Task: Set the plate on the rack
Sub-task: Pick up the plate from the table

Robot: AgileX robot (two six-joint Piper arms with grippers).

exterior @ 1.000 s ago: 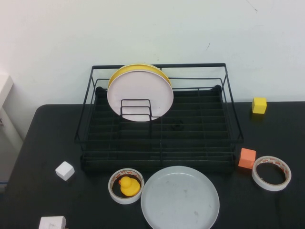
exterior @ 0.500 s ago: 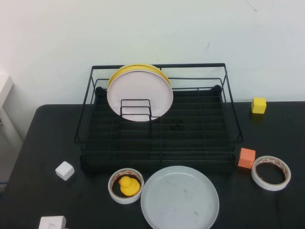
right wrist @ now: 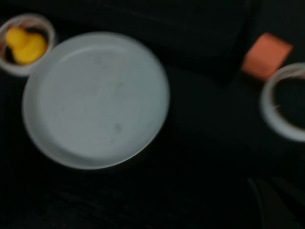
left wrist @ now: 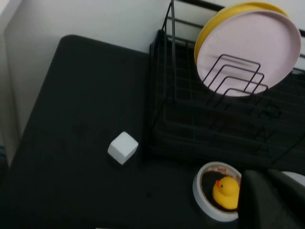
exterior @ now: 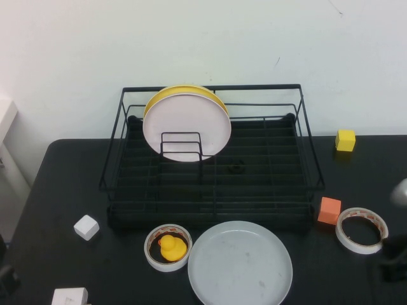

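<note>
My right gripper grabs the pale grey-white plate next by its right edge, away from the tape roll with the yellow duck.
The pale grey-white plate (exterior: 240, 264) lies flat on the black table in front of the rack; it also shows in the right wrist view (right wrist: 95, 100). The black wire rack (exterior: 213, 88) stands behind it, with a pinkish-white plate (exterior: 187, 127) and a yellow plate (exterior: 184, 91) upright at its small wire holder. My left gripper (exterior: 6, 276) is high above the table's front left, shut and empty, far from the plate; the left wrist view shows it (left wrist: 269, 191) near the duck. My right gripper (exterior: 395, 257) is at the front right edge, right of the plate, dark in its wrist view (right wrist: 281, 200).
A tape roll holding a yellow duck (exterior: 168, 248) sits just left of the plate. A white cube (exterior: 86, 227) and a white block (exterior: 70, 297) lie at the front left. An orange cube (exterior: 329, 210), a second tape roll (exterior: 362, 230) and a yellow cube (exterior: 345, 140) lie on the right.
Both arms have come into the high view, the left at the bottom-left edge and the right at the right edge. The plate and other objects have not moved.
</note>
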